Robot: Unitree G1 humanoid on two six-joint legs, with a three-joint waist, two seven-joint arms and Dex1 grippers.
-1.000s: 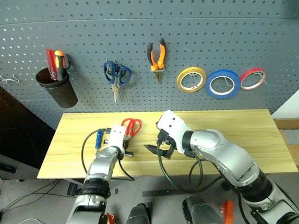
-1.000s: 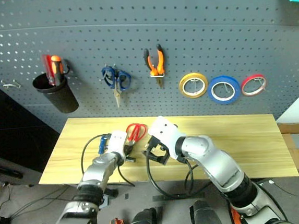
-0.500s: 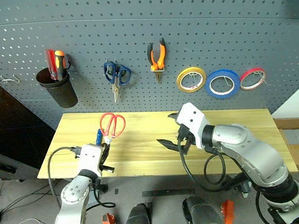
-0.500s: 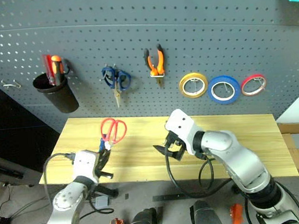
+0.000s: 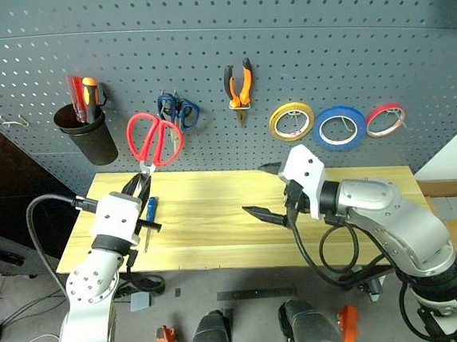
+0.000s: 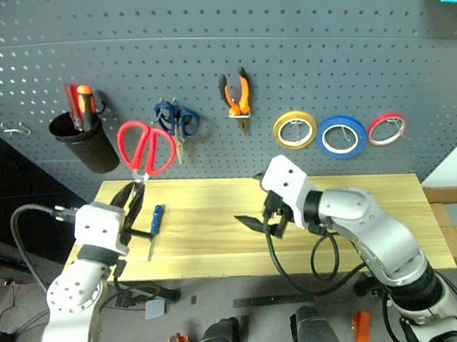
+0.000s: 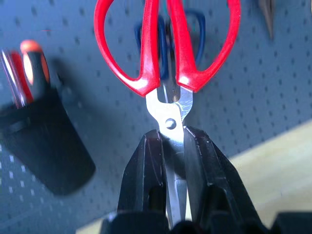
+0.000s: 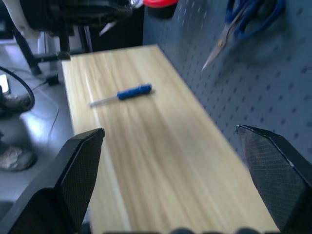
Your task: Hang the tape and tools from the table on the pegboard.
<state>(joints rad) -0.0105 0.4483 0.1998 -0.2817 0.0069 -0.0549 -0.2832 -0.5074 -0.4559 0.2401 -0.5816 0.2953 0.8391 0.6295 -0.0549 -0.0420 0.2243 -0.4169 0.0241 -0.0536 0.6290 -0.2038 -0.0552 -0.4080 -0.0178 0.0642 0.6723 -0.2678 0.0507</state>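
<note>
My left gripper needs to let go of the red-handled scissors on the hook [image 5: 176,122] [image 7: 168,61] in front of the blue-handled scissors that are hanging.
My left gripper [image 5: 141,183] is shut on the blades of the red-handled scissors [image 5: 155,139], near the pivot. It holds them handles up in front of the pegboard [image 5: 321,35], beside the hanging blue-handled scissors [image 5: 177,111]. The left wrist view shows both black fingers [image 7: 146,161] clamped on the blades [image 7: 171,134]. The blue-handled screwdriver [image 6: 154,222] lies on the table [image 5: 218,236] near its left end. My right gripper [image 5: 262,190] hovers open over the table's middle, nothing between its fingers. The blue tape [image 5: 338,111] and the orange-and-black pliers [image 5: 240,86] hang on hooks.
A black cup [image 5: 88,139] with red and orange screwdrivers hangs at the pegboard's left. A yellow roll [image 5: 276,123] and a red roll [image 5: 386,109] flank the blue tape. A bare hook [image 5: 16,121] sits at the far left.
My left gripper has lifted the red scissors off the table, up and to the left, tipping the handles toward the pegboard. The blue screwdriver stays on the table. My right gripper drew right and rose a little.
</note>
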